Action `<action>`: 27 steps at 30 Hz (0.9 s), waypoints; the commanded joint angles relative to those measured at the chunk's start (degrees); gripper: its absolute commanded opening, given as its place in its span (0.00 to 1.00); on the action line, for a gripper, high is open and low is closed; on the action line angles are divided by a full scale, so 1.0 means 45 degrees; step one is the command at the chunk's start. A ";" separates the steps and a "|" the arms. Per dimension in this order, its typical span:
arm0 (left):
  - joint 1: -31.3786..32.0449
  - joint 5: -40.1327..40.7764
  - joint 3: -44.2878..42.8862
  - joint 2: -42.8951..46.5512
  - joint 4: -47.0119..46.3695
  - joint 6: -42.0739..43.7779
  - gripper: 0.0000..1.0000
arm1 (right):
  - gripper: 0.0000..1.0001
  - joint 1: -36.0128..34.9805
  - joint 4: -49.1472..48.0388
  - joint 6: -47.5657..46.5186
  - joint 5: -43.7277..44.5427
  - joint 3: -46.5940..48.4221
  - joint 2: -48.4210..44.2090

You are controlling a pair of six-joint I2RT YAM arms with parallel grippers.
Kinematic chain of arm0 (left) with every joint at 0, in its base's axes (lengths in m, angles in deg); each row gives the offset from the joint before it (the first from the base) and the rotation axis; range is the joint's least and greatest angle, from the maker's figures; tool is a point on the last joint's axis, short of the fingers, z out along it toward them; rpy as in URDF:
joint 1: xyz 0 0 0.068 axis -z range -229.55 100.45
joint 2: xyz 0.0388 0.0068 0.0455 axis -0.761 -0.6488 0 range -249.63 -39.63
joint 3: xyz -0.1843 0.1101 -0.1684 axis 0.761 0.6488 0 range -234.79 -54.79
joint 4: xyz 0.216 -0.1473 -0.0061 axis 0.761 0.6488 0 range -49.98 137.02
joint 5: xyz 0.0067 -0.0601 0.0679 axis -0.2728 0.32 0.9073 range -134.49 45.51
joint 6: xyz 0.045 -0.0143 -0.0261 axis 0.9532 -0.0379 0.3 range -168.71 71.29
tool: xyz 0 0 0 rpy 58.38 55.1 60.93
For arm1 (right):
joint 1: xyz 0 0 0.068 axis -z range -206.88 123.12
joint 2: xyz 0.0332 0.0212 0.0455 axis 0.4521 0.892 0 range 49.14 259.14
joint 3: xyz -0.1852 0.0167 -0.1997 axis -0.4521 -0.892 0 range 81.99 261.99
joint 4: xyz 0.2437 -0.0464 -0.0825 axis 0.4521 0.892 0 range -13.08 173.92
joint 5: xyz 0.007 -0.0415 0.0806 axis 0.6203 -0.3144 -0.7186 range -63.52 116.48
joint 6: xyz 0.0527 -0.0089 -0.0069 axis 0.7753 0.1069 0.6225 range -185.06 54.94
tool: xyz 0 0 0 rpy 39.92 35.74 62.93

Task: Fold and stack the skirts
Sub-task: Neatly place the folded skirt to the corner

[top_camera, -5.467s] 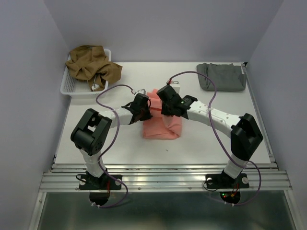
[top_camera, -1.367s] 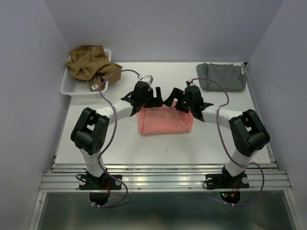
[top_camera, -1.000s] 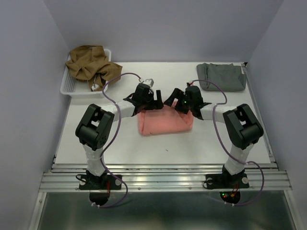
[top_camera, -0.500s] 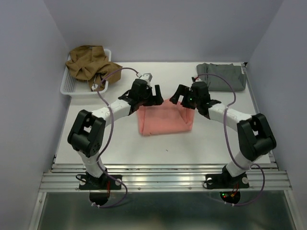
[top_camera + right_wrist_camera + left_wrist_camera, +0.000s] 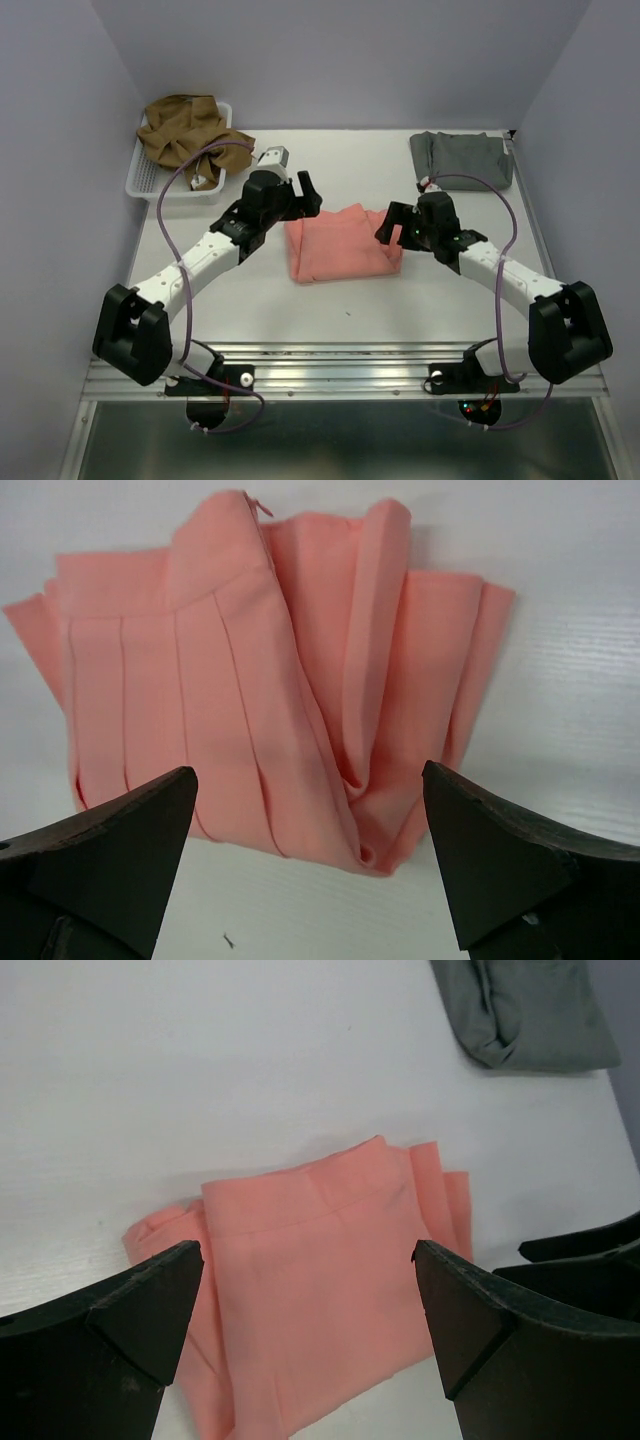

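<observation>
My right gripper is about to close on the middle of the salmon-pink skirt's folded side (image 5: 389, 242) (image 5: 362, 730), which is the side that lies nearer to the grey skirt.
The salmon-pink skirt (image 5: 340, 243) lies folded in the middle of the table, with its pleats and folded edges showing in the right wrist view (image 5: 250, 700). My left gripper (image 5: 306, 190) hovers open just off its far left corner, the cloth below its spread fingers (image 5: 308, 1255). Just off the skirt's right edge my right gripper (image 5: 392, 224) is open too, nothing between its fingers (image 5: 309, 772). The grey skirt (image 5: 462, 158) lies folded at the back right (image 5: 525, 1010). Crumpled in the basket is the olive-brown skirt (image 5: 185, 135).
The white mesh basket (image 5: 140, 185) stands at the back left corner of the table. Purple cables loop over both arms. Walls close in on the left, right and back. The table's metal front rail (image 5: 340, 375) runs by the arm bases.
Both grippers have drawn away from the pink skirt's far edge, the left one to the left, the right one to the right and nearer. The skirt stays folded on the table.
</observation>
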 commanded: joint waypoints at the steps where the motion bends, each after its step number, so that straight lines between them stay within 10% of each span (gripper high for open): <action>1: -0.0001 0.0862 0.0671 -0.0092 0.0313 -0.0075 0.99 | 1.00 0.0073 0.0628 -0.1398 -0.0551 0.0080 -0.0221; 27: -0.0020 0.0667 0.1004 -0.1207 0.0293 -0.0310 0.99 | 1.00 -0.0806 0.1389 -0.2575 0.2064 0.2209 0.3314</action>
